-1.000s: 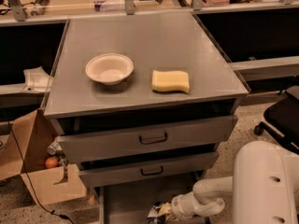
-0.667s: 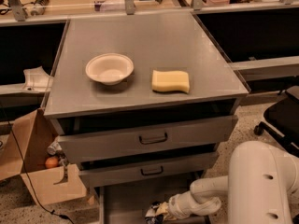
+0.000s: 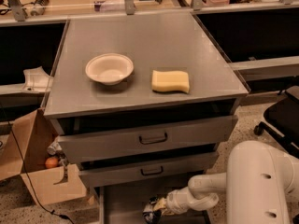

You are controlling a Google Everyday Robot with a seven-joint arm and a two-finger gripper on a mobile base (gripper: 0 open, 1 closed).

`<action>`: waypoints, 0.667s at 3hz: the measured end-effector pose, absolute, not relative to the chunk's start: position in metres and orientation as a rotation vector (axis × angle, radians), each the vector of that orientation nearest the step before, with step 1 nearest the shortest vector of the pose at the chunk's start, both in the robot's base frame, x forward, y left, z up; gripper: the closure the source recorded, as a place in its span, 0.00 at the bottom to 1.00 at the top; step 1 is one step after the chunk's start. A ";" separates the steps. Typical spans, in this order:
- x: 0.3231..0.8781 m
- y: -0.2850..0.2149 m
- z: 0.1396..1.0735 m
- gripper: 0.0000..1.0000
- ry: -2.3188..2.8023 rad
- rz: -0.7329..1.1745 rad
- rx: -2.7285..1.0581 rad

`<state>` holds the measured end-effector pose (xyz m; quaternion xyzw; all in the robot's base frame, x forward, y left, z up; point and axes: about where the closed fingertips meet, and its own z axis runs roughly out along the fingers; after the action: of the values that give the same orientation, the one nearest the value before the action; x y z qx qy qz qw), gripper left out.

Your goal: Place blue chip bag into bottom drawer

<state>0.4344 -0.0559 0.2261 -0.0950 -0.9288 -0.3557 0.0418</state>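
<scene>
My gripper will let go of the blue chip bag on the bottom drawer's grey bottom (image 3: 155, 215), roughly halfway between the two sides of that drawer.
The bottom drawer (image 3: 122, 196) is pulled out below the two handled drawers, and its flat grey floor shows at the lower edge of the camera view. My white arm reaches in from the right. My gripper (image 3: 158, 206) hangs low over the drawer's floor, shut on the blue chip bag (image 3: 150, 212). The bag is a dark crinkly bundle at the fingertips, partly cut off by the bottom edge of the view. Whether the bag touches the drawer floor I cannot tell.
On the grey cabinet top (image 3: 154, 41) sit a white bowl (image 3: 109, 68) and a yellow sponge (image 3: 170, 81). The two upper drawers (image 3: 149, 138) stand slightly ajar. An open cardboard box (image 3: 37, 169) is on the floor at the left, and a black chair (image 3: 282, 118) at the right.
My gripper, with the bag in it, has shifted a little to the left over the bottom drawer. Everything on the cabinet top stays where it was.
</scene>
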 end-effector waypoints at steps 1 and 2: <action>0.440 -0.056 0.229 1.00 -2.850 -1.106 -0.276; 0.438 -0.057 0.228 1.00 -2.847 -1.119 -0.257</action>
<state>0.4379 -0.0572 0.2285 -0.0837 -0.9269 -0.3642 0.0357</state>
